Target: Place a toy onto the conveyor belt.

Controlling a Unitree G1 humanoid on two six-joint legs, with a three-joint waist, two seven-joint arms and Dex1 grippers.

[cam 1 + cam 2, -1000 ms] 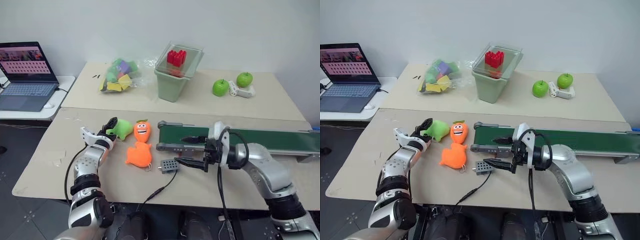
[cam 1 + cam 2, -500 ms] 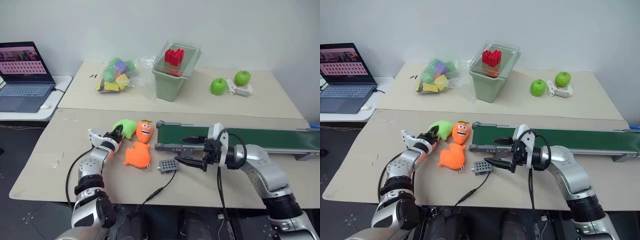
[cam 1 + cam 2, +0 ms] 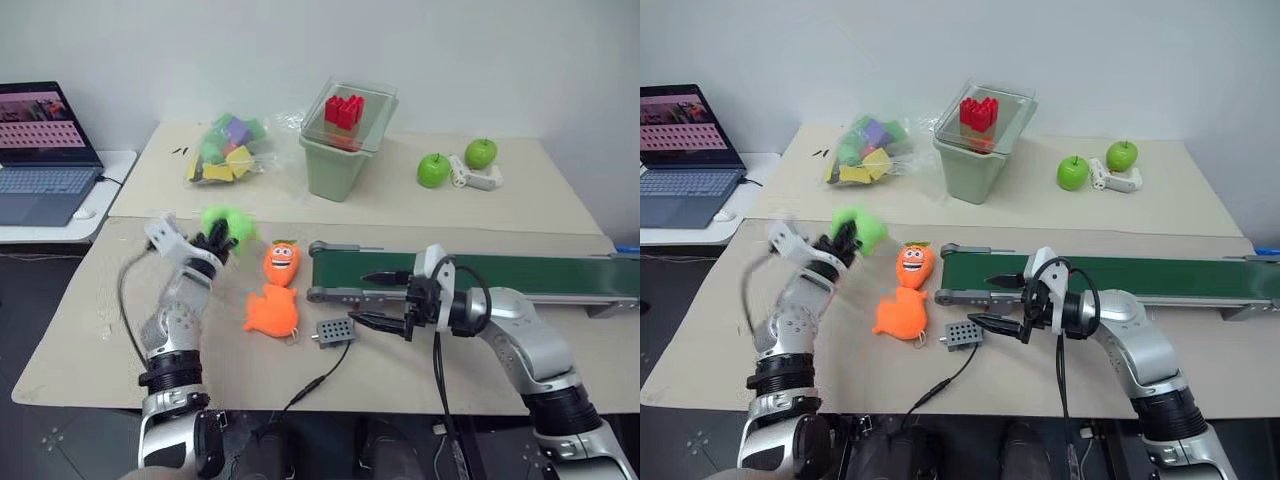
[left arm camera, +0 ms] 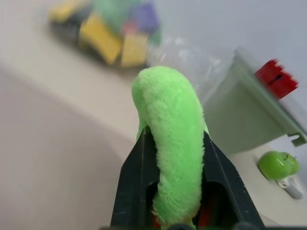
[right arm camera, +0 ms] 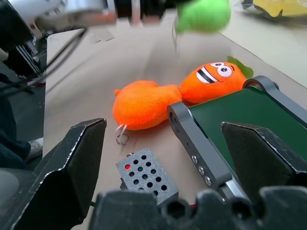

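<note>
Next, the left gripper releases the toy on the conveyor belt's end (image 3: 353, 263) that is nearest the orange carrot plush.
The toy (image 3: 225, 220), a fuzzy lime-green plush, hangs in the air above the table's left part, clear of the surface. My left gripper (image 3: 214, 240) is shut on it; in the left wrist view both black fingers (image 4: 139, 177) pinch the toy (image 4: 168, 96) between them. The dark-green conveyor belt (image 3: 500, 275) runs along the table's right half, with its rounded end beside the orange plushes. My right gripper (image 3: 360, 298) stands open at that end of the belt (image 5: 240, 120), pointing toward the toys, with nothing held.
An orange carrot plush (image 3: 283, 262) and another orange plush (image 3: 273, 310) lie between the toy and the belt. A grey perforated box (image 3: 335, 332) with a cable sits near the front. Behind stand a green bin (image 3: 340, 160), a bag of blocks (image 3: 225, 150), two apples (image 3: 433, 170) and a laptop (image 3: 40, 150).
My left gripper closed on the toy and lifted it off the table, rolling as it rose. The right arm stayed still.
</note>
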